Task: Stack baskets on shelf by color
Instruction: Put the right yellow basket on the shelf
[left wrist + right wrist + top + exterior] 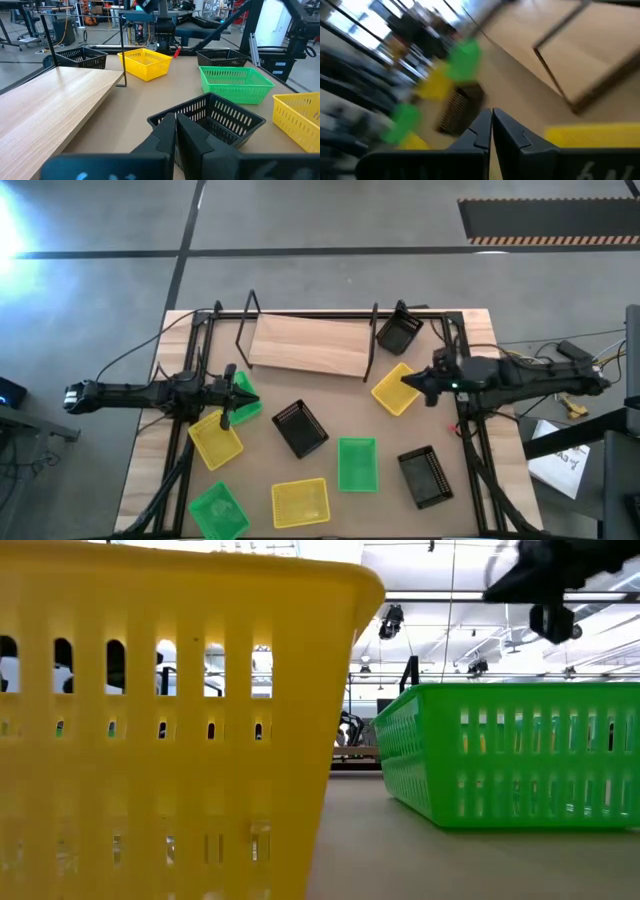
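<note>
The yellow basket closest to the shelf has a near-side rim [384, 404] [550, 137]. My right gripper should go there and close on it.
The shelf [308, 344] stands at the far middle of the table, its board bare. A black basket [398, 333] sits at its right end. My right gripper [410, 386] is shut and hovers at the edge of a yellow basket [394, 389]; the right wrist view shows that basket's rim [592, 134] beside the shut fingers [491, 126]. My left gripper [231, 386] is shut above a green basket [245, 399], with a yellow one [215, 439] just nearer. In the left wrist view it [175, 131] points at a black basket [212, 116].
Other baskets rest on their bases across the near half: black [300, 427], green [357, 463], black [425, 476], yellow [300, 502], green [218, 511]. The low view is filled by a yellow basket [170, 730] and a green one [510, 755]. Black wire uprights [247, 315] stand at the shelf ends.
</note>
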